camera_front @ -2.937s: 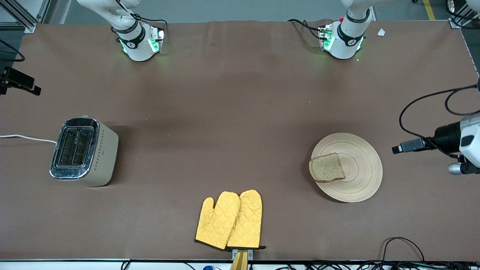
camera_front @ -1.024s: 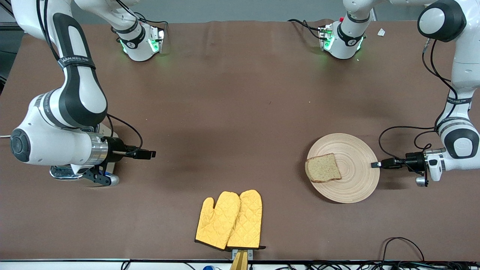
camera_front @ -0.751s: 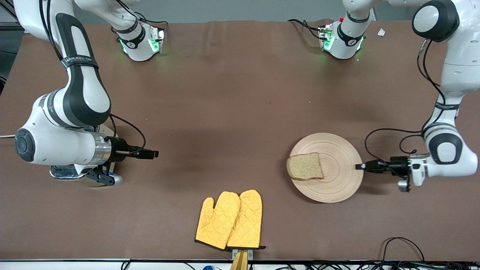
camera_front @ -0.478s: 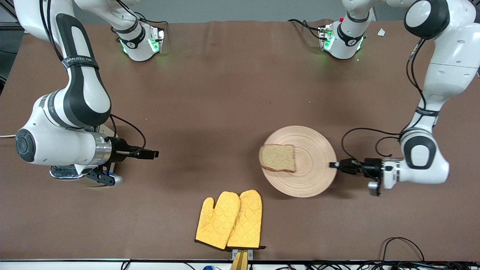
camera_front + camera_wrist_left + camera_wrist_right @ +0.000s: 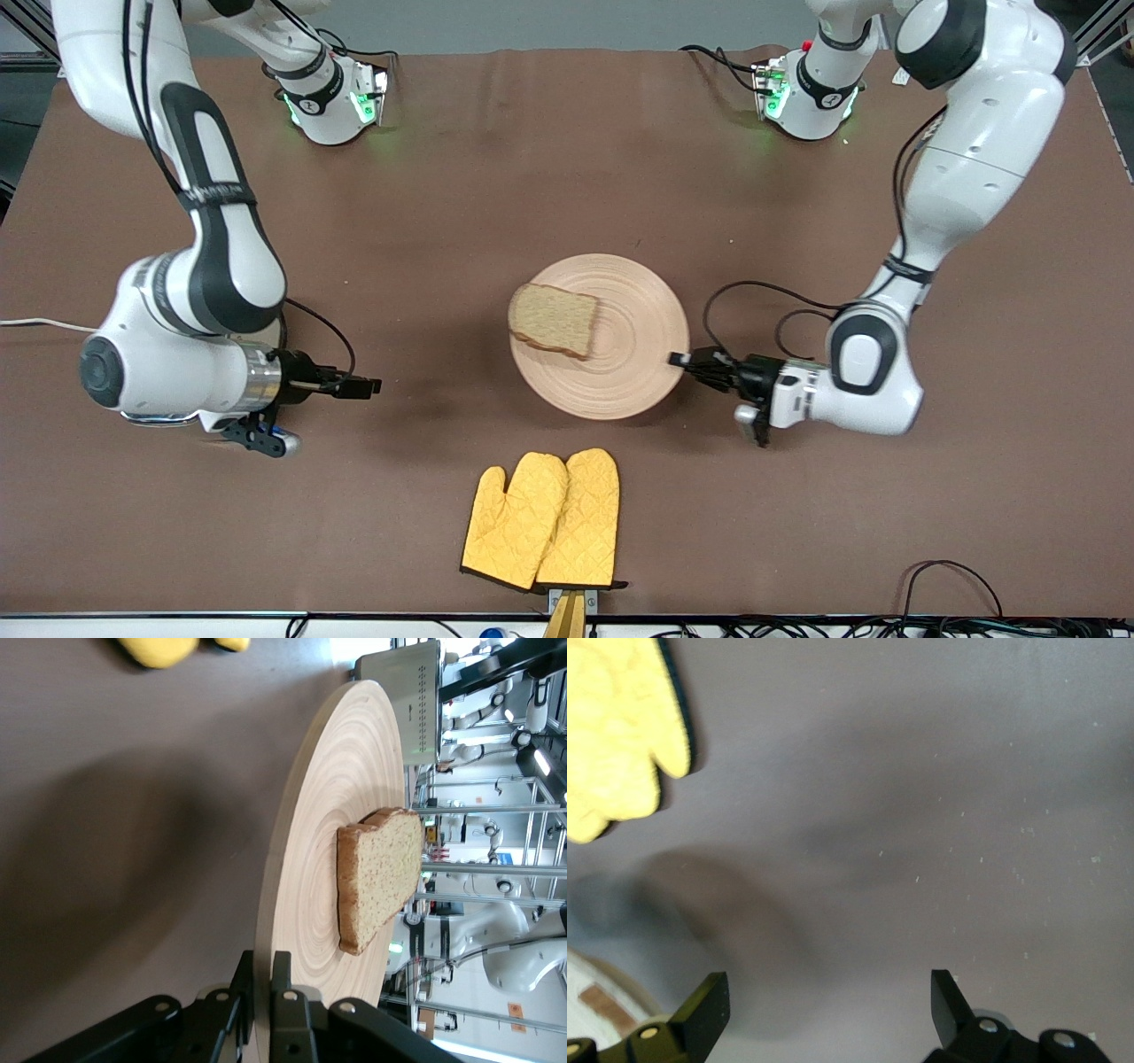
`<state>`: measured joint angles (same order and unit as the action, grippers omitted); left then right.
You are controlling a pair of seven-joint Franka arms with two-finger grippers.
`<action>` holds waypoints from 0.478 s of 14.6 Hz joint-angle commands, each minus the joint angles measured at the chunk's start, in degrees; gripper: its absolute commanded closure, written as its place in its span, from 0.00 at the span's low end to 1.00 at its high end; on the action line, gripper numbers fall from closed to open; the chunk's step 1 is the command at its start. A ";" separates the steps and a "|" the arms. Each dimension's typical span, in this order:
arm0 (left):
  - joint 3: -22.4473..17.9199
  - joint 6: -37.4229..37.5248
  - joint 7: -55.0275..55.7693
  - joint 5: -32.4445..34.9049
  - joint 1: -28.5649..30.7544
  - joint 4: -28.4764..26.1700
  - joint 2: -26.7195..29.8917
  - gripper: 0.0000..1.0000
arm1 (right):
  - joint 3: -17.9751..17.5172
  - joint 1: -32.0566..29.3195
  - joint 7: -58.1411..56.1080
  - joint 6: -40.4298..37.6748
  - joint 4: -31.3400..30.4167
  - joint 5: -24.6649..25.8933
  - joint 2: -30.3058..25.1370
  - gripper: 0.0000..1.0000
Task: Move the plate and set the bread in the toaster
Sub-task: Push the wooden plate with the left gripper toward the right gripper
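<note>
I will use my left gripper to set the round light-wood plate, now at the table's middle, down on the table nearer the toaster (image 5: 495, 331) (image 5: 340, 682), behind the oven mitts.
The round light-wood plate (image 5: 620, 372) is at the table's middle with the brown bread slice (image 5: 554, 319) on it, toward the right arm's end. My left gripper (image 5: 680, 361) is shut on the plate's rim at the left arm's end. The left wrist view shows its fingers (image 5: 283, 970) pinching the rim (image 5: 301, 842), the bread (image 5: 376, 873) past them and the cream toaster (image 5: 399, 691) far off. My right gripper (image 5: 361, 386) is open and empty, low over bare table beside the toaster, which the right arm hides in the front view. In the right wrist view the gripper (image 5: 828, 992) frames only tablecloth.
Two yellow oven mitts (image 5: 545, 518) lie near the table's front edge, nearer the front camera than the plate; one shows in the right wrist view (image 5: 611, 735). The toaster's white cord (image 5: 44, 323) runs off the right arm's end. Black cables (image 5: 948, 576) lie at the front edge.
My left gripper has closed on the plate's rim and moved plate and bread from the left arm's end to the table's middle. The right arm came in over the toaster and moved well down.
</note>
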<state>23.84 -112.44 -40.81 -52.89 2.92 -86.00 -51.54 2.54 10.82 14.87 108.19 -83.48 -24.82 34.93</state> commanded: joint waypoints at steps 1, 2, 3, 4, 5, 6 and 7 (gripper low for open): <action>0.42 -7.23 -1.11 -8.26 -5.53 -1.97 -0.13 1.00 | -0.26 0.43 -1.95 3.69 -6.95 -0.93 -2.31 0.00; 0.42 -10.66 -1.11 -10.89 -8.34 -1.89 -0.31 1.00 | -0.26 0.35 -2.13 3.52 -8.01 -0.93 -3.19 0.00; 0.33 -14.26 -1.11 -13.97 -10.81 -1.89 -0.40 1.00 | -0.17 0.35 -2.82 3.69 -9.76 -0.84 -4.42 0.00; 0.25 -16.38 -1.11 -16.61 -13.01 -1.63 -0.92 1.00 | -0.26 0.35 -3.27 3.69 -11.60 -0.93 -5.56 0.00; 0.07 -17.45 -1.28 -18.46 -14.42 -1.54 -1.88 1.00 | -0.26 0.43 -3.36 3.78 -13.45 -0.93 -6.44 0.00; 0.07 -18.16 -1.55 -19.35 -15.39 -1.36 -3.29 1.00 | -0.26 0.43 -3.45 3.95 -15.03 -0.93 -7.41 0.00; 0.07 -19.21 -1.64 -19.44 -15.84 -0.58 -4.52 0.99 | -0.26 0.43 -3.53 3.95 -16.18 -0.93 -8.29 0.00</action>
<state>23.68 -131.55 -41.19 -69.98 -13.14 -87.84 -53.96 2.34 11.11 12.65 111.03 -93.09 -24.82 31.63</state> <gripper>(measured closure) 0.903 0.000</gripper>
